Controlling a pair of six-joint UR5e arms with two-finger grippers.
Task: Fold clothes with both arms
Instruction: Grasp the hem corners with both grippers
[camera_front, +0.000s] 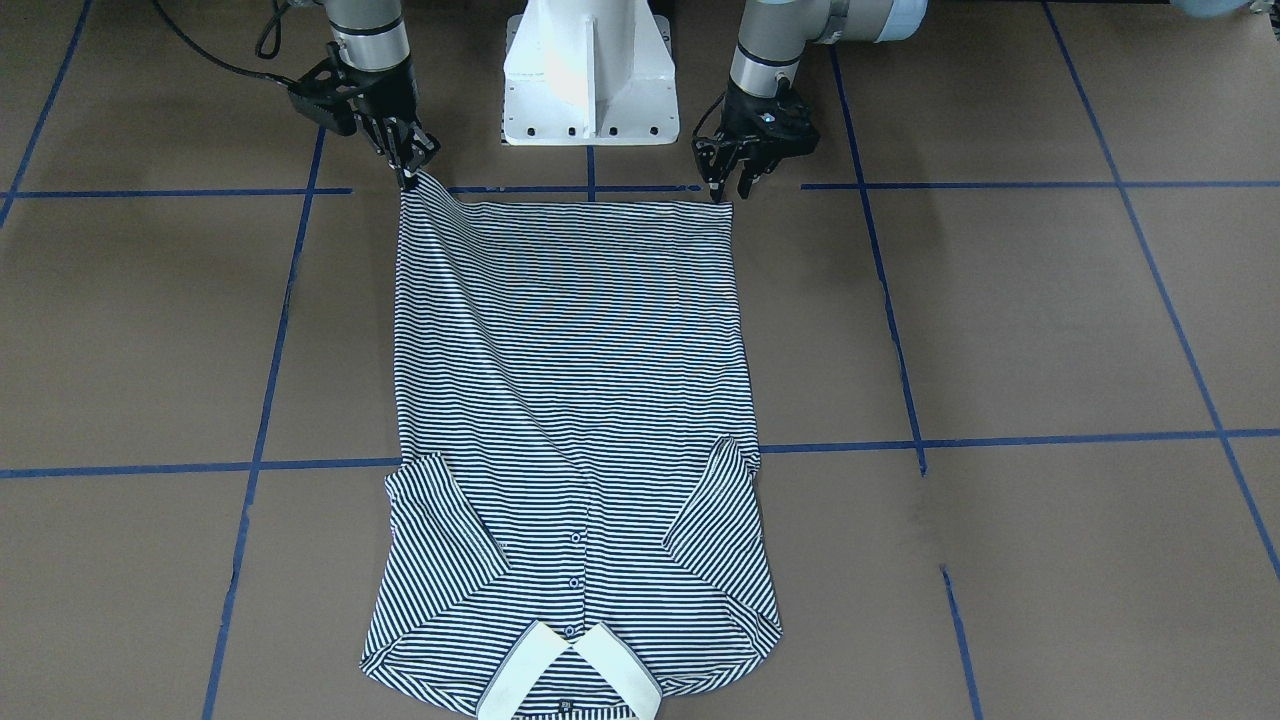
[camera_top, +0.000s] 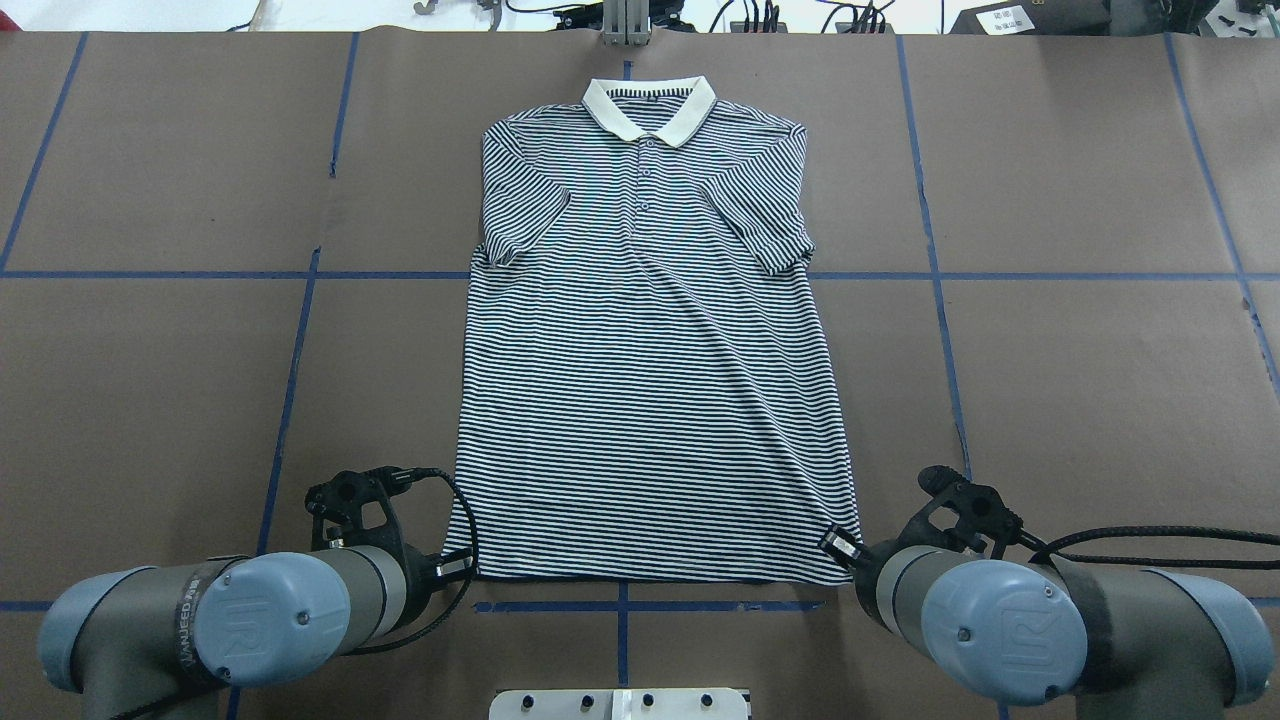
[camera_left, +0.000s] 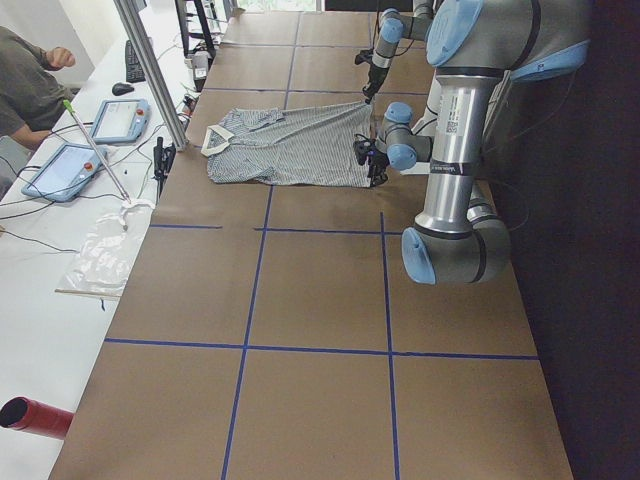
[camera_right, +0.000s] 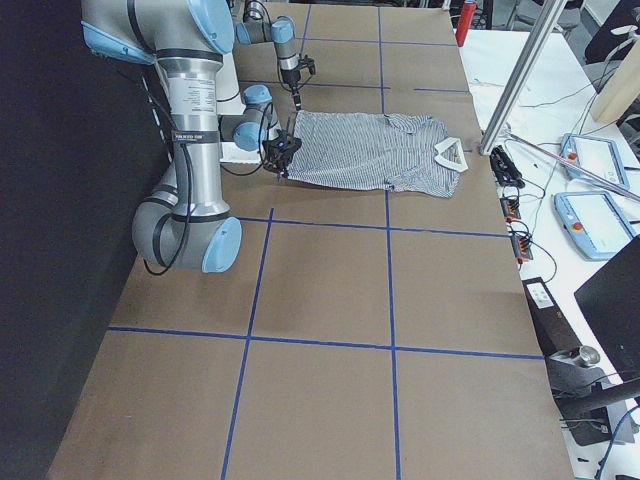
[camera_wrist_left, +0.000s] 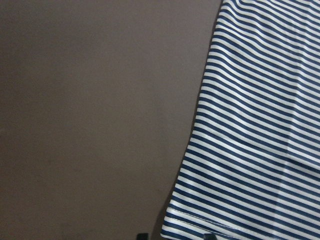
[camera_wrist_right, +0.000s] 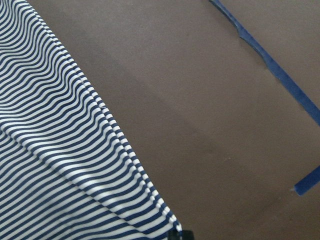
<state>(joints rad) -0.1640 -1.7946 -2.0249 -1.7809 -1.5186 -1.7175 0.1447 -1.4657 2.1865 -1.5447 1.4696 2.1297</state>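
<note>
My left gripper will reach farther in and pinch the hem's edge (camera_wrist_left: 182, 227) before both grippers fold, since the flat hem corner lies loose at its fingertips.
The striped polo shirt (camera_front: 570, 380) lies face up on the brown table, sleeves folded inward, with its cream collar (camera_front: 570, 670) at the far side from the robot. My right gripper (camera_front: 410, 172) is shut on the hem corner on its side, and that corner is pulled up into a small peak. My left gripper (camera_front: 730, 188) stands open just over the other hem corner (camera_front: 722, 207), which lies flat. In the left wrist view the hem (camera_wrist_left: 200, 227) runs close to the fingertips. In the overhead view both arms' wrists leave the fingertips in sight.
The white pedestal base (camera_front: 590, 80) stands between the arms behind the hem. Blue tape lines (camera_front: 1000, 185) cross the table. A side table with tablets (camera_left: 118, 118) and a seated person (camera_left: 25, 85) lies beyond the collar end. A red cylinder (camera_left: 35, 415) sits near there.
</note>
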